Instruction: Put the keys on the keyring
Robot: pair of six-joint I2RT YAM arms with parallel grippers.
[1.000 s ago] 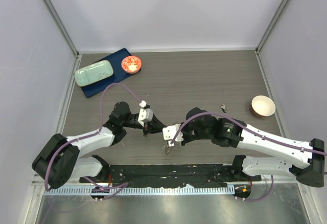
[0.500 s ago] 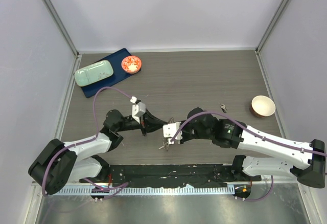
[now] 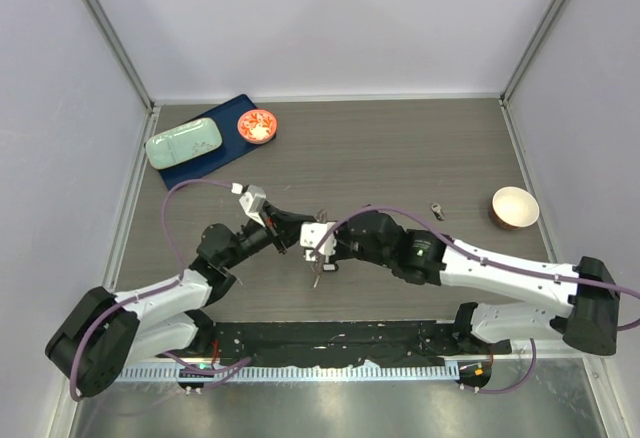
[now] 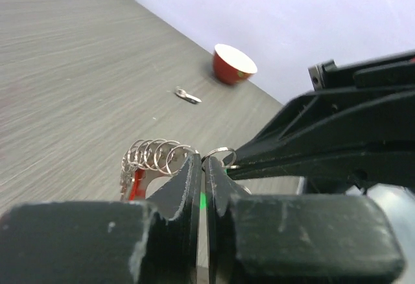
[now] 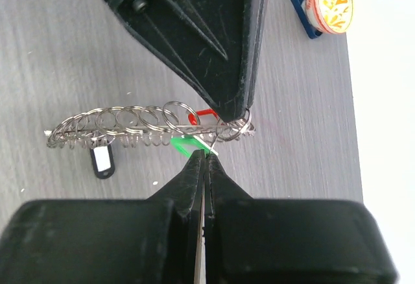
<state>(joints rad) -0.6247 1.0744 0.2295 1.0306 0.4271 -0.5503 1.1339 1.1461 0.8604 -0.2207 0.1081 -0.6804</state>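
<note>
My right gripper is to set the keyring down on the grey table (image 3: 309, 266) just below where my grippers meet.
The keyring (image 5: 130, 123) is a grey ring strung with many small silvery rings, seen edge-on above the table. My left gripper (image 4: 204, 162) is shut on its right end, and its dark fingers (image 5: 224, 70) come down onto it in the right wrist view. A red tag (image 5: 206, 113) hangs just behind the grip point, and a black-and-white tag (image 5: 102, 161) hangs at the left. My right gripper (image 5: 204, 156) is shut on a small silvery ring beside a green tag (image 5: 185, 144). In the top view both grippers meet mid-table, left (image 3: 298, 234) and right (image 3: 318, 250).
A loose small key (image 3: 437, 211) lies right of centre, near a cup (image 3: 514, 207) at the right edge. A blue tray (image 3: 190, 170) at the back left holds a green case (image 3: 184, 142), with a red patterned bowl (image 3: 258, 125) next to it.
Both grippers have shifted left and farther from the bases, staying together. The left wrist has swung back to the left. The right arm has stretched leftward after it.
</note>
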